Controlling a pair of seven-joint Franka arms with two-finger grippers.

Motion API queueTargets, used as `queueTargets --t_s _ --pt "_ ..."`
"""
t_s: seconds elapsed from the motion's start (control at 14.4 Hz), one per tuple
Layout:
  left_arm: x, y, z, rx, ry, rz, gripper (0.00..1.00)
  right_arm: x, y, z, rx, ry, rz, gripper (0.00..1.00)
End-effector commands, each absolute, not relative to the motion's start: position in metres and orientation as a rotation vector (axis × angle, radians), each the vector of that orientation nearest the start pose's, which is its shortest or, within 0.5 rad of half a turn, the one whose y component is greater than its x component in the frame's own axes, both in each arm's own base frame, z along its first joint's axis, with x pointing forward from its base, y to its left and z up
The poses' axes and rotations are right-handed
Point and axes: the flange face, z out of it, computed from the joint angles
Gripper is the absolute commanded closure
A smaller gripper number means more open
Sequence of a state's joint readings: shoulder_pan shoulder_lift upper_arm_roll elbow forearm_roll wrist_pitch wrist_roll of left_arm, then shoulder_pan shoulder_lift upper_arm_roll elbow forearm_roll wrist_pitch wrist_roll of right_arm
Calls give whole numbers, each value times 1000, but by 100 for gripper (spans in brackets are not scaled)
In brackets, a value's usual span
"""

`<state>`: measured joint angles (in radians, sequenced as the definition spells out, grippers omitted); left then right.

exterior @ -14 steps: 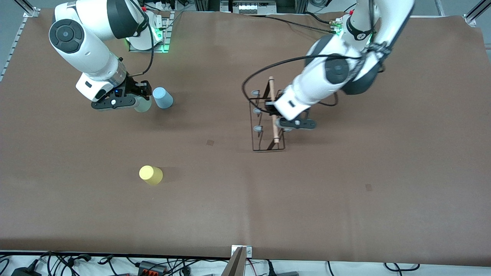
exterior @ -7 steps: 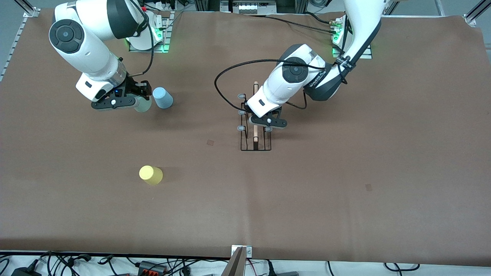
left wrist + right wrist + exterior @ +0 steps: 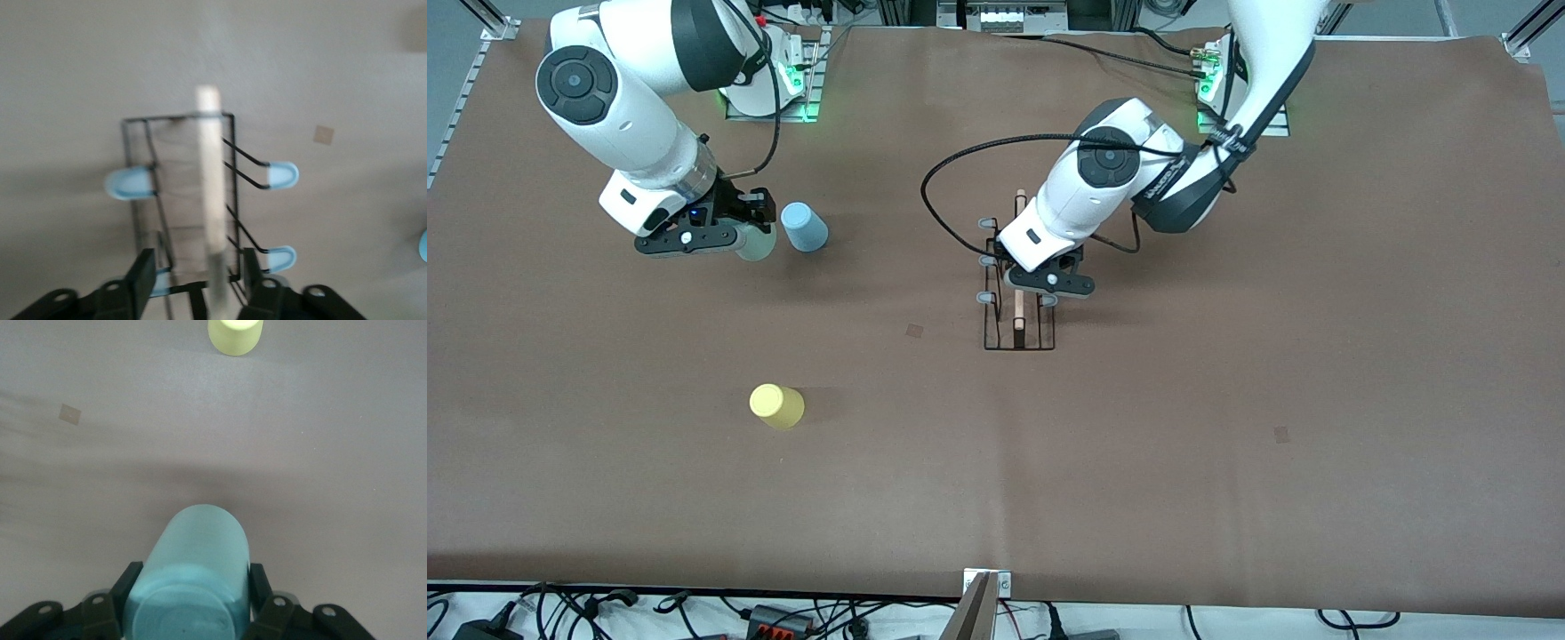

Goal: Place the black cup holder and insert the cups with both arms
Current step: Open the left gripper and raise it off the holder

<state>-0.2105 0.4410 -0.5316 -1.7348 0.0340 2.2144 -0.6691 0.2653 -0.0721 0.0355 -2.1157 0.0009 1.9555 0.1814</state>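
Observation:
Next, my right gripper sets the pale grey-green cup free on the cup holder's back prong [image 3: 986, 236], the one that is facing the light blue cup.
The black cup holder [image 3: 991, 331] stands mid-table, its wooden rod [image 3: 1018, 316] pointing toward the front camera. My left gripper [image 3: 1035, 286] is low over it. In the left wrist view my left gripper [image 3: 197, 280] is open, its fingers [image 3: 141, 279] standing clear on either side of the rod [image 3: 210, 167]. My right gripper [image 3: 747, 235] is shut on the pale grey-green cup [image 3: 758, 247], which looks teal in the right wrist view [image 3: 197, 567]. The light blue cup [image 3: 805, 227] stands beside it. The yellow cup [image 3: 776, 405] stands nearer the front camera and also shows in the right wrist view [image 3: 235, 333].
The brown table cover [image 3: 1227, 400] spreads wide toward the left arm's end. A small dark patch [image 3: 914, 331] lies on the cover beside the holder. The arm bases [image 3: 769, 84] stand along the table's back edge.
The left arm swung the cup holder slightly at mid-table, then opened its gripper over it. The right gripper with the grey-green cup rose very slightly.

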Motion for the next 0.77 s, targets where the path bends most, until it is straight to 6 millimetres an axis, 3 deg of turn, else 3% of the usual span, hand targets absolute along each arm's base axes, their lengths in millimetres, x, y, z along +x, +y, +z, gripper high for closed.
queueTargets --t_s 0.0,0.07,0.14,0.28,0.7 --pt "537 -381 446 -3243 17 8 0 491 162 441 -3139 -119 122 93" --pt "544 -371 470 -3219 34 38 0 490 171 444 -3135 -71 113 93" --pt "551 -359 488 -3195 57 66 0 489 194 439 -3138 -37 119 93" --pt "575 -307 507 -3124 51 89 0 484 236 449 -3133 71 78 93" --pt "616 -149 546 -3066 -14 57 0 446 421 440 -3031 542 -2 94"
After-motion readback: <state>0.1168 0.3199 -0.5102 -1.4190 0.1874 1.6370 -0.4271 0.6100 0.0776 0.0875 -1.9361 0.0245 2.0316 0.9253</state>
